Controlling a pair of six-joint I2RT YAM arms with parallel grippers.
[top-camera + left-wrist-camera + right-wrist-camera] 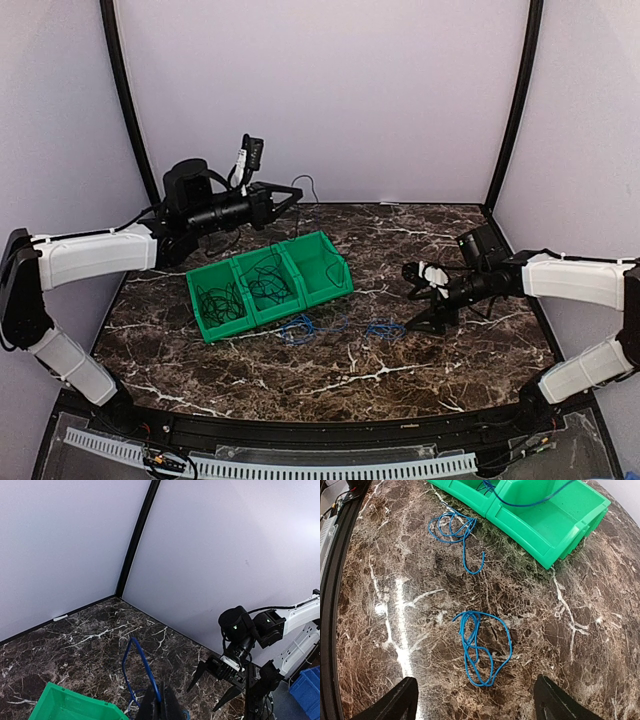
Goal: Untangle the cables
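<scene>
The robot's right gripper should next move to the hooked loose end (345, 319) (479, 569) of the blue tangle by the front side of the green bin and close there.
My left gripper (161, 701) is shut on a blue cable (134, 664) that arches up from its tips and drops toward the table. It hovers above the green bin (335, 290), held high (294, 193). The same cable crosses the bin's end compartment (530, 503). A loose blue coil (481, 649) lies on the marble in front of my right gripper (477, 706), which is open and empty, low over the table (414, 298). Another blue tangle (453, 527) lies by the bin's front wall (297, 328). Black cables fill the left (218, 303) compartment and blue ones the middle (266, 283).
The green bin (555, 522) has three compartments and sits left of centre on the dark marble table (330, 390). Pale walls with black corner posts (128, 110) close in the back and sides. A blue crate (307, 690) stands beyond the table's edge.
</scene>
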